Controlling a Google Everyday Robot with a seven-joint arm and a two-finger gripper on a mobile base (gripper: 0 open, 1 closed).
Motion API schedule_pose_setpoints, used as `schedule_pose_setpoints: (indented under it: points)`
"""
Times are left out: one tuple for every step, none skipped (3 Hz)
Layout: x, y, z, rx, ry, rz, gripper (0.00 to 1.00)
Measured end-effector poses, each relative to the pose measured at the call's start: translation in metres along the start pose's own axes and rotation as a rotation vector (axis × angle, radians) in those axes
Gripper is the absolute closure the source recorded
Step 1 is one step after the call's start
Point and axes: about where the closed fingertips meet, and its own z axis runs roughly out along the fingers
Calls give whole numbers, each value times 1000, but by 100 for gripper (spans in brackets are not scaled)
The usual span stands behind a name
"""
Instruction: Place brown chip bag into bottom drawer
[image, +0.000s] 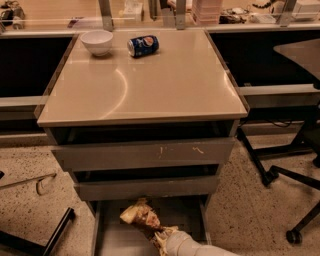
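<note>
My gripper will set the brown chip bag free on the bottom drawer's grey bottom (142, 229), at a spot slightly toward the side of the dark bar.
The brown chip bag (141, 217), crinkly dark brown with pale yellow ends, hangs over the open bottom drawer (112, 237), whose flat grey floor shows under it. My gripper (161, 235) comes in from the lower right on a white arm (192, 247). It is shut on the bag's near end and holds it just in front of the middle drawer's front. Whether the bag touches the drawer floor I cannot tell.
Two upper grey drawers (145, 155) stand shut under the beige tabletop (150, 85). A white bowl (97, 41) and a blue soda can (143, 45) sit at its far end. Chair legs (280, 170) stand to the right, a dark bar (55, 235) to the left.
</note>
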Motion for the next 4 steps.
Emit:
schedule_pose_setpoints:
  points:
    - [35,-1,37,23,33,21,100]
    - [60,4,56,-9,107,3,100]
    - [78,-4,68,-59,144,12,100]
    - [78,-4,69,-63,142,14,100]
